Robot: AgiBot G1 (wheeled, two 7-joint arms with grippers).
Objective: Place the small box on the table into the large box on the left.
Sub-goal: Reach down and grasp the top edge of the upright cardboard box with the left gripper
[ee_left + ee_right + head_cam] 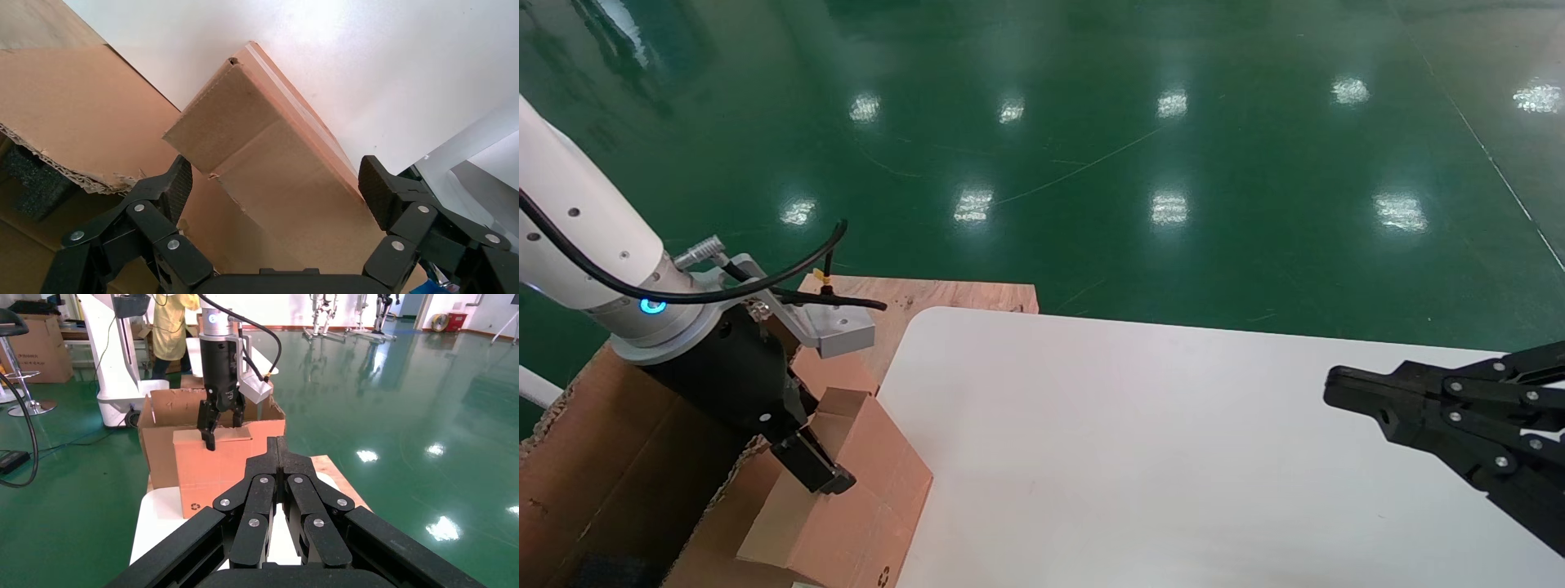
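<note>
The small box's wide sides (855, 456) (300, 138), just past the short flap at the small box's end nearer the plywood board, should be gripped next by my left gripper.
The small box (862, 490), pinkish-brown with a black mark near a lower corner, stands on the white table (1173, 449) at its left edge, right beside the large box (592, 474). My left gripper (821, 449) is lowered over the small box's top, open, with one finger on each side of it. In the left wrist view the small box (275, 165) fills the space between the fingers (177, 184). From the right wrist view, the left gripper (223, 425) straddles the small box (208, 471) in front of the large box (168, 410). My right gripper (1336, 390) hovers shut over the table's right side.
A bare plywood board (944, 294) lies behind the table's far-left corner. Glossy green floor surrounds the table. The large box's ragged flap (73, 110) runs alongside the small box. A person in yellow (168, 324) stands far behind the large box.
</note>
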